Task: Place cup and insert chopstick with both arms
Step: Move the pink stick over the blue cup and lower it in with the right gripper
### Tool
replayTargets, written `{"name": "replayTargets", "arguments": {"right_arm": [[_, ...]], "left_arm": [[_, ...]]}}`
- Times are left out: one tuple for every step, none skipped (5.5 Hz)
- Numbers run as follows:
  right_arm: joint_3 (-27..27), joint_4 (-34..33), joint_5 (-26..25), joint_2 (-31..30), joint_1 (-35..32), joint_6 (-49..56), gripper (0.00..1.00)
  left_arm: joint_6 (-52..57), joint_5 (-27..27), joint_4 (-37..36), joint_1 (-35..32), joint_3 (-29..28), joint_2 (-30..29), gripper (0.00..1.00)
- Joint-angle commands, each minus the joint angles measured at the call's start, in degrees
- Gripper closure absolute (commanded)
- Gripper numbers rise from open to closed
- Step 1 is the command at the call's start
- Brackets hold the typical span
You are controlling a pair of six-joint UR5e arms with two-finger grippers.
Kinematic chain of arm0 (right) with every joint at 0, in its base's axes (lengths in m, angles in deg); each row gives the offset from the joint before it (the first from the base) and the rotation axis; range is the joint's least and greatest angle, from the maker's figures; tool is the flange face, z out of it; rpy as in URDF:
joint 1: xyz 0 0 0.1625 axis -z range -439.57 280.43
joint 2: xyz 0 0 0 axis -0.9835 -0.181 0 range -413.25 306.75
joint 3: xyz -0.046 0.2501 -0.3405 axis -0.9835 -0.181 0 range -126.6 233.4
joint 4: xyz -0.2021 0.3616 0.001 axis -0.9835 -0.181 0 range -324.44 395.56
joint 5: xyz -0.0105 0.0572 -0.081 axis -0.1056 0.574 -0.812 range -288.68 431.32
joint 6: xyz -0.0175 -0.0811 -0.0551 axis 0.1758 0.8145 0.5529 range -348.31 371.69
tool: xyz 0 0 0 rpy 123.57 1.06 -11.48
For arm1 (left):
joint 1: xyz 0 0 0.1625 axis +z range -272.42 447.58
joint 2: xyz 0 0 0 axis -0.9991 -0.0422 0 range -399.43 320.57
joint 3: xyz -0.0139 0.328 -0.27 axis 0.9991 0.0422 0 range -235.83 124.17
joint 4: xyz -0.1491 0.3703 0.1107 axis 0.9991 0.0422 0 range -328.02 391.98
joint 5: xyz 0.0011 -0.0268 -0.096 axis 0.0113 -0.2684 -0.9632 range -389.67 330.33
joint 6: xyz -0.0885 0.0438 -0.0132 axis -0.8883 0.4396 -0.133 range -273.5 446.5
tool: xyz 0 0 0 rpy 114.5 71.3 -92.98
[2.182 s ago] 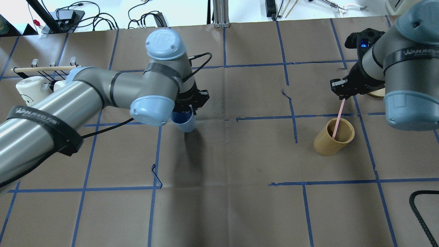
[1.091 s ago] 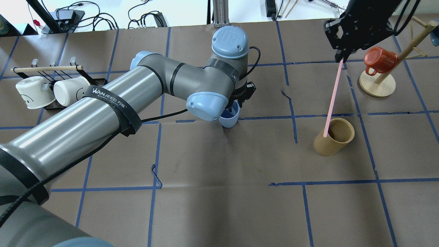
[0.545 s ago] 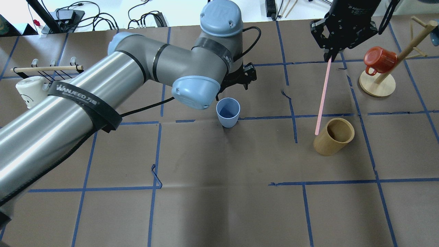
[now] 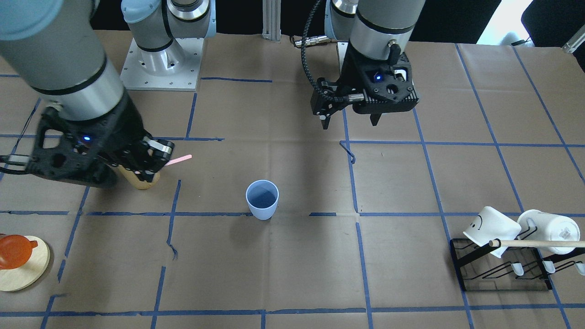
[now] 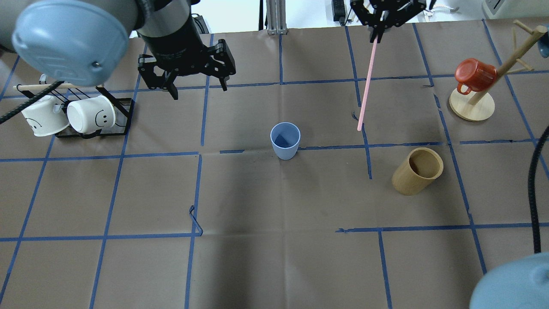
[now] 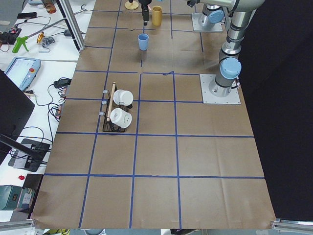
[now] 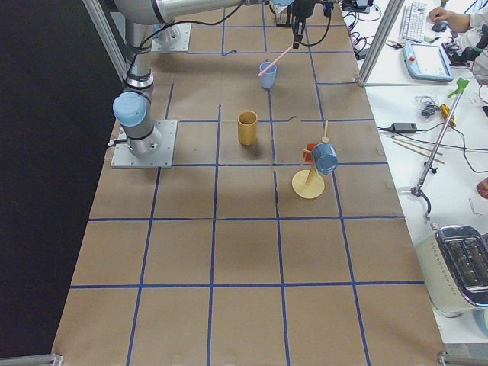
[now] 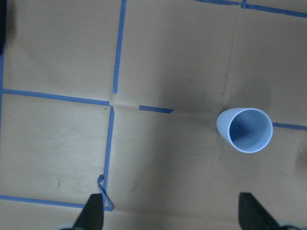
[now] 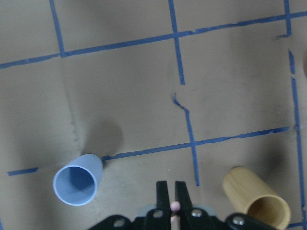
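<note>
My right gripper is going to let go of the pale-pink chopstick, which hangs above the table now, inside the light-blue cup [image 4: 263, 196] [image 9: 76, 185] that stands near the middle of the table.
The light-blue cup [image 5: 285, 140] stands upright and empty near the table's middle; it also shows in the front view [image 4: 262, 199] and the left wrist view [image 8: 244, 130]. My left gripper [image 5: 198, 89] is open and empty, raised above the table to the cup's left and behind it [image 4: 350, 122]. My right gripper [image 5: 377, 32] is shut on the top end of a pale-pink chopstick [image 5: 366, 81], which hangs above the table to the right of the cup. In the right wrist view the gripper [image 9: 171, 191] pinches the chopstick [image 9: 175, 207], with the cup [image 9: 76, 181] at lower left.
A tan wooden cylinder [image 5: 418, 171] stands empty to the cup's right. A wooden mug tree with a red mug [image 5: 472, 75] is at the far right. A black rack with two white mugs [image 5: 73, 116] and a wooden dowel is at the left.
My left gripper let go of the cup on the table, rose and drew back to the left. My right gripper lifted the chopstick out of the tan cylinder and carried it left toward the cup.
</note>
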State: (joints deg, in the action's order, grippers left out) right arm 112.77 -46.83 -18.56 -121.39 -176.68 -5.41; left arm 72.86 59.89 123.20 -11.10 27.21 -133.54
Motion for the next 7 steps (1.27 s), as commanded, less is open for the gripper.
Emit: {"name": "replayTargets", "arguments": {"right_arm": [[-5.7, -2.5, -0.2, 7.1, -8.2, -11.1, 0.92], [-5.6, -6.5, -0.6, 9.2, -10.8, -14.7, 0.92], [-5.5, -7.3, -1.7, 10.4, -11.4, -15.1, 0.93], [-3.2, -8.0, -3.6, 10.5, -11.4, -14.9, 0.94], [2.5, -13.9, -4.2, 9.9, -11.4, -15.0, 0.94], [7.3, -19.9, -4.1, 8.3, -11.4, -15.2, 0.94], [10.2, -21.1, -3.9, 7.9, -11.4, -15.1, 0.94]], "left_arm": [[9.0, -0.4, 1.6, 4.5, 2.7, 2.4, 0.01], [13.9, 0.2, 1.8, 4.6, 3.2, 2.6, 0.02], [14.1, 0.4, 1.6, 5.9, 6.0, 5.3, 0.04], [14.1, 0.4, 0.6, 6.0, 6.3, 5.7, 0.02], [14.2, 1.1, 1.1, 5.9, 5.3, 5.3, 0.02], [14.2, 1.2, 1.1, 5.9, 5.3, 5.3, 0.02], [14.2, 1.2, 1.1, 5.9, 5.4, 5.4, 0.02]]}}
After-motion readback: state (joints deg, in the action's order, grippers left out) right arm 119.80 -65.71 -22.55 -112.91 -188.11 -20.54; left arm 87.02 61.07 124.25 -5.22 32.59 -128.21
